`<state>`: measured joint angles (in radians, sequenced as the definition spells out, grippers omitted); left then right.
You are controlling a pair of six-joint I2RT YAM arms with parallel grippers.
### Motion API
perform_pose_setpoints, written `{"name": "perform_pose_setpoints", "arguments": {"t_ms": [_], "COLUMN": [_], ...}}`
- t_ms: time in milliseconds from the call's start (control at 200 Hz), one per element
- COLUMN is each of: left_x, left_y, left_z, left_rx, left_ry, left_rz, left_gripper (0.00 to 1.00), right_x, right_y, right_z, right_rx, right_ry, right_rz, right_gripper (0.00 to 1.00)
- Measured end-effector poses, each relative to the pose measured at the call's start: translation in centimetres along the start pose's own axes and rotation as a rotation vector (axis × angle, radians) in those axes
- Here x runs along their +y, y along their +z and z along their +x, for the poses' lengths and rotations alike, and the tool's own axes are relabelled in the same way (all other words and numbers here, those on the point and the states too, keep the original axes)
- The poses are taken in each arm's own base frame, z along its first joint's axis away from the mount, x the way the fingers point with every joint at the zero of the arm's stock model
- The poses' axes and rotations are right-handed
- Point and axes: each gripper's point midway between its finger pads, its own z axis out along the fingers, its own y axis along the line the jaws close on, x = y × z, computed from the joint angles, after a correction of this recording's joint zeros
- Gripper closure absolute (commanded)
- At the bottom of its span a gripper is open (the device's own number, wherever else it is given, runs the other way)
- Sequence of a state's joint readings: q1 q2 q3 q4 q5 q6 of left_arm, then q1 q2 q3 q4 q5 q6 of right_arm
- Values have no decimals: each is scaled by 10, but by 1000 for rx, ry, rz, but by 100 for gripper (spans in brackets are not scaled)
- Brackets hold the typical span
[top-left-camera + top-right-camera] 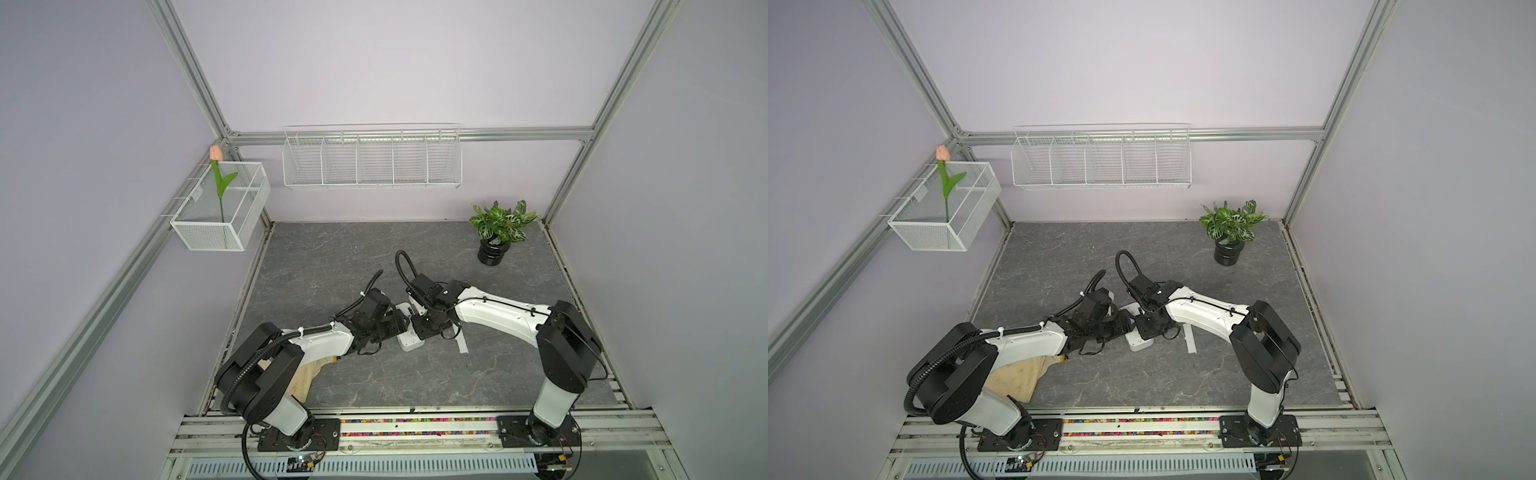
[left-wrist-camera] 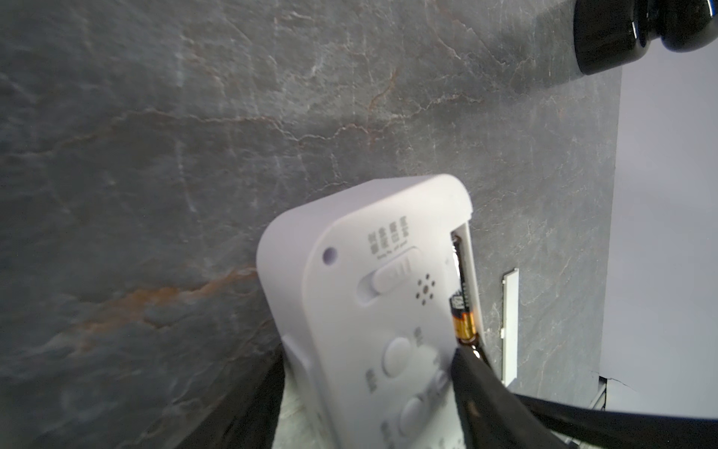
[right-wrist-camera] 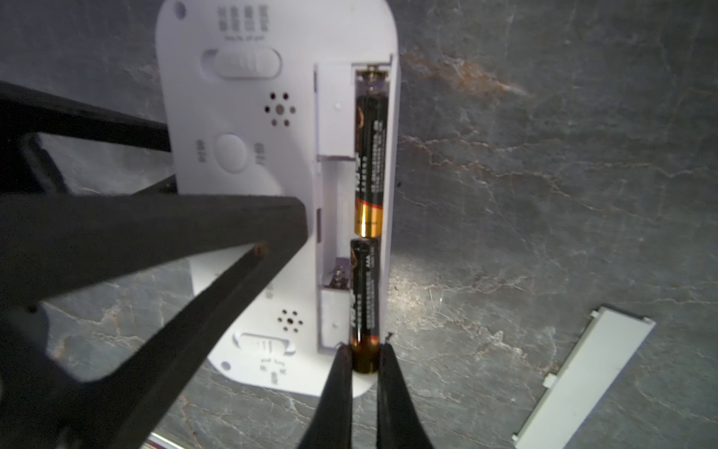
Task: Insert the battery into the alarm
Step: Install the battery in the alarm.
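The second battery's gold end sticks up over the near end of the slot, so next I open my right gripper, grasp it again and push it down into the slot [image 3: 363,333].
The white alarm [image 1: 412,343] [image 1: 1139,342] lies back up on the table between both grippers. My left gripper [image 2: 365,388] [image 1: 398,325] is shut on the alarm [image 2: 369,295], one finger [image 2: 248,396] at its outer edge and the other [image 3: 194,229] by the slot. One black-and-gold battery [image 3: 370,163] [image 2: 464,318] lies in the slot's far half. My right gripper [image 3: 364,350] [image 1: 420,319] is shut on the gold end of a second battery [image 3: 363,303], whose other end sits in the near half of the slot, tilted up. The alarm [image 3: 241,97] shows its buttons.
A thin white cover strip [image 1: 461,343] [image 1: 1190,338] [image 3: 586,373] [image 2: 510,322] lies on the slate beside the alarm. A potted plant [image 1: 496,232] stands at the back right. A beige cloth [image 1: 1017,380] lies under my left arm. Wire baskets [image 1: 372,158] hang on the walls.
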<state>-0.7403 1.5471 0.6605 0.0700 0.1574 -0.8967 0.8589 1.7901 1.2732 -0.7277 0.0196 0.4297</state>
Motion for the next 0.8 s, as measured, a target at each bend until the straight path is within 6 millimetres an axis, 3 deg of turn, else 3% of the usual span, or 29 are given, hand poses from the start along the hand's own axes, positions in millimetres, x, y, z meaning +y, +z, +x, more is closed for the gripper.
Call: {"name": "perform_pose_setpoints", "arguments": {"t_ms": [265,440,800], "left_x": [-2,-4,-3], "left_y": [2,3,3], "left_z": [2,2,1], "left_rx": [16,19,18], "left_ry": [-8,-9,-9], "left_rz": [10,12,9], "left_gripper": [29,29,29], "right_x": [0,3,5], "right_y": [0,1,2], "right_z": [0,-1,-2], "right_rx": [6,-1,-5], "right_ry": [-10,-19,-22], "right_rz": [-14,-29,-39], "right_gripper": [82,71,68]}}
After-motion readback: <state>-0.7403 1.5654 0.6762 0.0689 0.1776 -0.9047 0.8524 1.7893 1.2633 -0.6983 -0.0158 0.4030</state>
